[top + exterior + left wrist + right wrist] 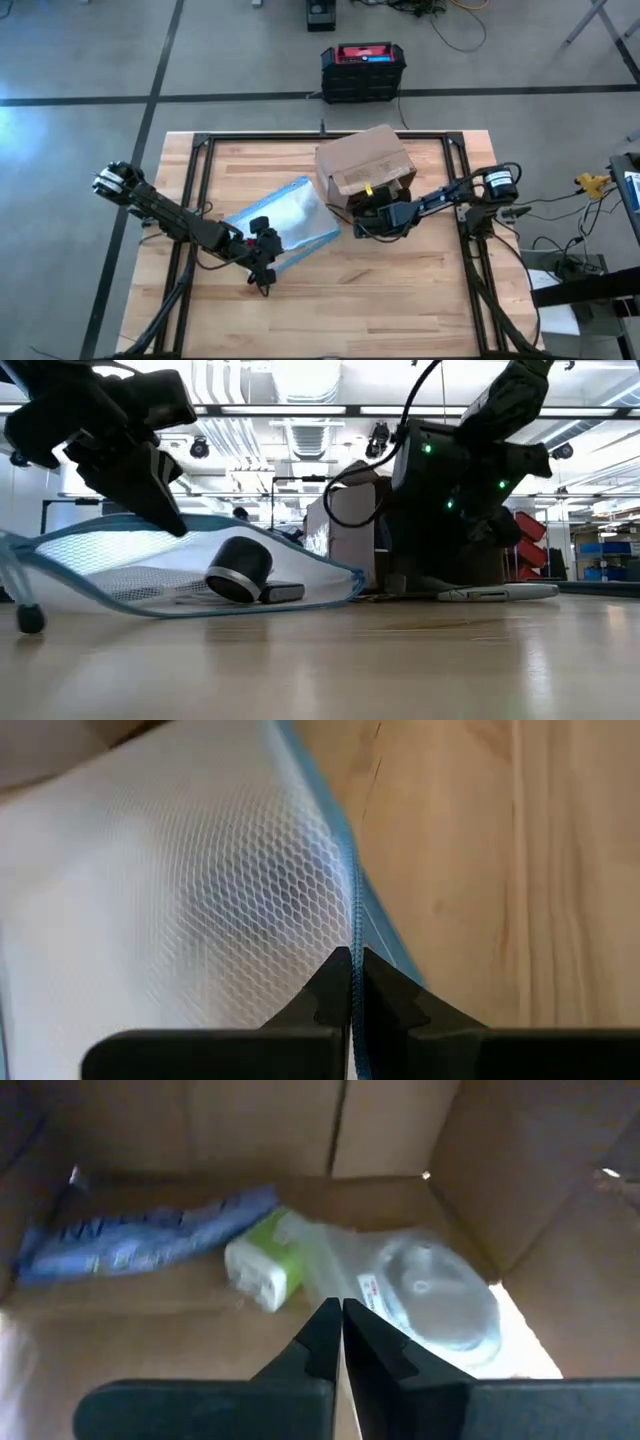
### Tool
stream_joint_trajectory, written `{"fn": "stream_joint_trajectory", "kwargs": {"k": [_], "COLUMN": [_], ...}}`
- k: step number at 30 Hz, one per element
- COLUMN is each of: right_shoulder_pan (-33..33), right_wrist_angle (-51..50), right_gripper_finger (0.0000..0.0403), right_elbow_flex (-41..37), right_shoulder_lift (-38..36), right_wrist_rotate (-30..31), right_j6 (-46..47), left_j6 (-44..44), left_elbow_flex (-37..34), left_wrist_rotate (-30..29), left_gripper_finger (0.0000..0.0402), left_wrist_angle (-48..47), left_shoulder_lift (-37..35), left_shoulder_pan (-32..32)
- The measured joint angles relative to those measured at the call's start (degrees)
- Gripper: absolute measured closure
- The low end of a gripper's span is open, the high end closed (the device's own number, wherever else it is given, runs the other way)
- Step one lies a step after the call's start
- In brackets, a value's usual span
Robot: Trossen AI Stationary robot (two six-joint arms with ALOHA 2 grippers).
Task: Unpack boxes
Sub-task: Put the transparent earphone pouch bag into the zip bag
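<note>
My right gripper should open its shut fingers, as they are only at the clear bag's near edge, then reach deeper and pinch its raised fold [325,1260] before pulling it out.
A brown cardboard box [362,163] stands at the table's far middle, its opening turned toward my right gripper [360,217]. That gripper is shut at the opening. Its wrist view looks inside at a blue packet [140,1238], a green-and-white item [265,1265] and a clear bag holding a round white thing [430,1290], all lying on the box's inner wall. Left of the box lies a clear mesh pouch with a blue edge [283,218]. It holds a black cylinder [240,570]. My left gripper [262,252] is shut on the pouch. My left gripper pinches the pouch's blue zipper edge [352,925] between its two fingertips, slanting down from the table's far left. The edge runs along the line between the fingers. The held side is raised, and the pouch's underside [180,605] rests on the table. My right gripper's shut fingertips [325,1325] reach the near edge of the clear bag; whether they touch it, I cannot tell.
A black-and-red case [363,70] stands on the floor beyond the table's far edge. Black frame rails [195,165] run along the table's sides. A flat white thing [497,593] lies on the table by the box. Bare wood lies along the near edge.
</note>
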Motion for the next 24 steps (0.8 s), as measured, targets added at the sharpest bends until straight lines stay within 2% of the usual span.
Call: {"fn": "stream_joint_trajectory", "kwargs": {"k": [2,5,11,14,21,24], "right_shoulder_pan": [0.0,-0.01,-1.98,-3.17,-5.15,-7.07], "right_wrist_angle": [0.01,-0.15,-0.19,-0.08,0.06,0.58], "right_gripper_finger": [0.0403,0.0403,0.0393,0.0361,0.0249,0.0222], "right_elbow_flex": [0.0,0.0,-0.2,-0.2,-0.21,-0.31], "right_shoulder_lift": [-0.79,-0.92,-0.68,-0.68,-0.68,0.06], "right_wrist_rotate": [-2.5,-3.16,-3.42,-4.49,-3.55,-5.75], "right_j6": [-3.48,-5.91,-5.65,-5.64,-4.54,-4.19], "left_j6": [-0.36,-0.17,0.18,0.2,0.21,0.22], "left_elbow_flex": [0.0,0.0,0.0,0.0,0.0,0.0], "left_wrist_rotate": [0.51,0.82,0.87,0.87,0.92,0.94], "left_gripper_finger": [0.0401,0.0401,0.0401,0.0401,0.0401,0.0401], "left_wrist_angle": [-0.68,-0.66,-0.55,-0.55,-0.51,-0.48], "left_shoulder_lift": [-0.01,-0.04,-0.19,-0.25,-0.41,-0.41], "left_shoulder_pan": [0.0,0.0,0.0,0.0,-0.03,-0.04]}}
